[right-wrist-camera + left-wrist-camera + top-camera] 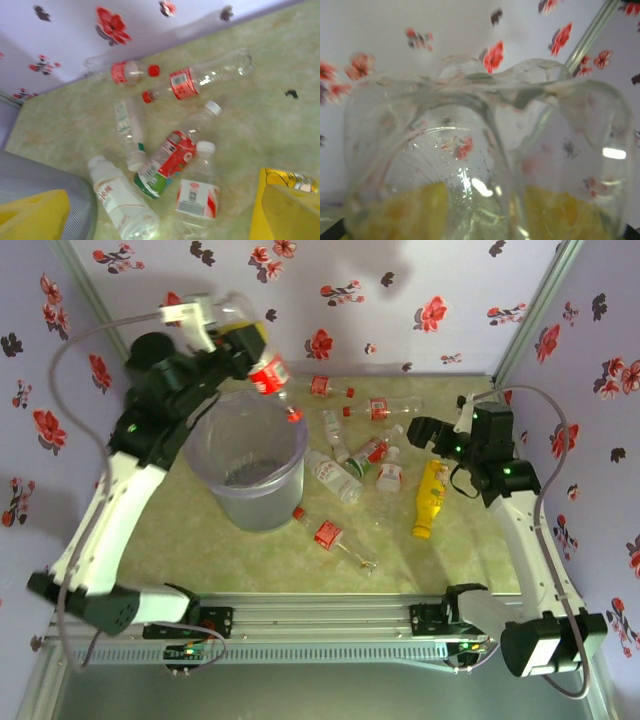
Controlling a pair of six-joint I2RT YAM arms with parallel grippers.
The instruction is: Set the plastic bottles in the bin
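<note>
The robot's left gripper needs to set the clear plastic bottle, now tilted over the bin, down and let go of it on the bare bottom inside the lavender bin (256, 473).
My left gripper (247, 343) is raised above the bin's back rim and shut on a clear plastic bottle (268, 372) with a red label. The bottle tilts with its red cap down over the bin (216, 472), a wide translucent lavender bucket. In the left wrist view the bottle's clear base (485, 150) sits close between my yellow pads (415, 210). My right gripper (420, 432) hangs open above the loose bottles, with nothing between its fingers. Its yellow fingertips (30, 215) frame a red-and-green labelled bottle (172, 160), a white bottle (122, 202) and a white-capped one (197, 192).
Several more bottles lie to the right of the bin, among them a yellow bottle (430, 498), a long clear one (385, 407) near the back wall and a red-labelled one (328, 534) just in front of the bin. Flowered walls close in the back and sides.
</note>
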